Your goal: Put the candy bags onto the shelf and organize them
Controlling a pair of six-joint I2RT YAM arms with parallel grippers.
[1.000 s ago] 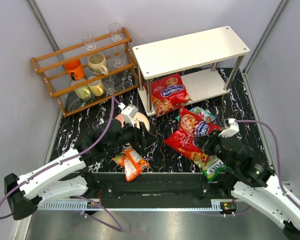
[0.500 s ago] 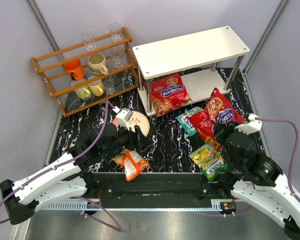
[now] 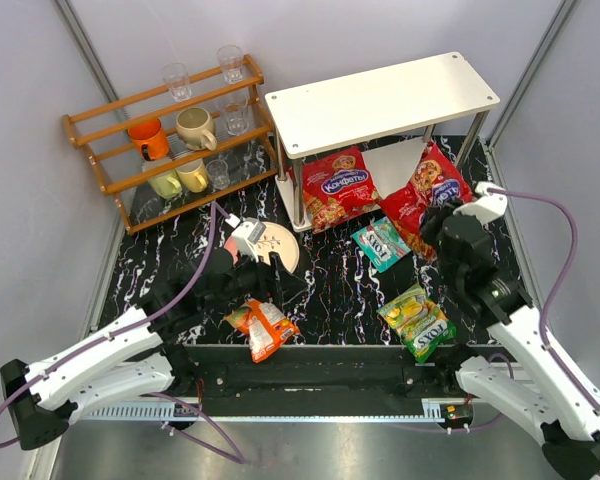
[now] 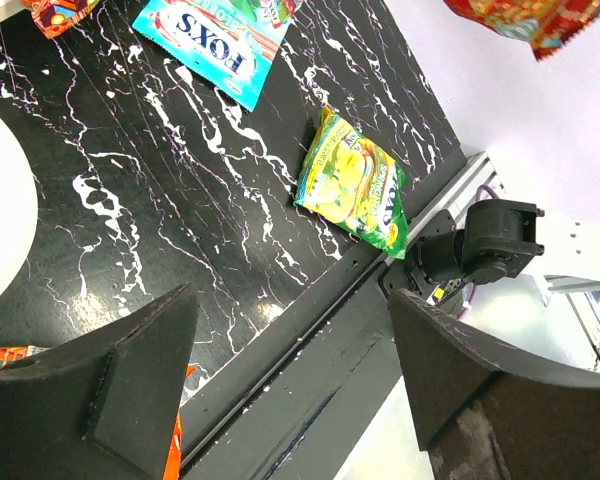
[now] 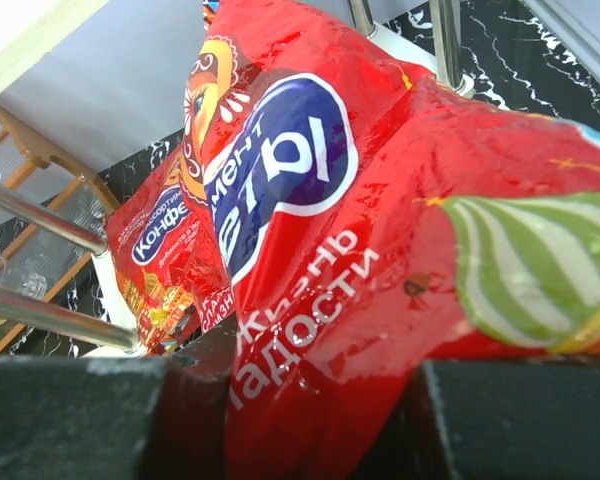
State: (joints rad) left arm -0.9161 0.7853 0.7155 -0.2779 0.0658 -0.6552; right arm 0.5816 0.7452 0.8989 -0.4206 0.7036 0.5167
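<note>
My right gripper has its red bag, now upright just in front of the lower tier. It will release the bag on the white shelf's lower level (image 3: 401, 175), beside the leaning red bag.
The white shelf (image 3: 380, 98) stands at the back right. One red candy bag (image 3: 338, 186) leans against its lower tier (image 3: 442, 172). My right gripper (image 3: 438, 226) is shut on a second red bag (image 3: 432, 188), held upright just in front of that tier; in the right wrist view this bag (image 5: 320, 250) fills the space between the jaws (image 5: 320, 420). The teal bag (image 3: 382, 243) and the yellow-green bag (image 3: 417, 322) lie on the black table. My left gripper (image 3: 263, 272) hangs open and empty just above the orange bag (image 3: 263, 326).
A wooden rack (image 3: 170, 135) with cups and glasses stands at the back left. A pale round disc (image 3: 287, 250) lies beside my left gripper. The shelf's metal legs (image 3: 298, 195) flank the leaning red bag. The table's front rail (image 4: 310, 340) runs below the left jaws.
My right gripper has carried the red bag from the table's middle up and back to the shelf's lower tier, uncovering the teal and yellow-green bags. The left gripper drew back slightly and stayed open.
</note>
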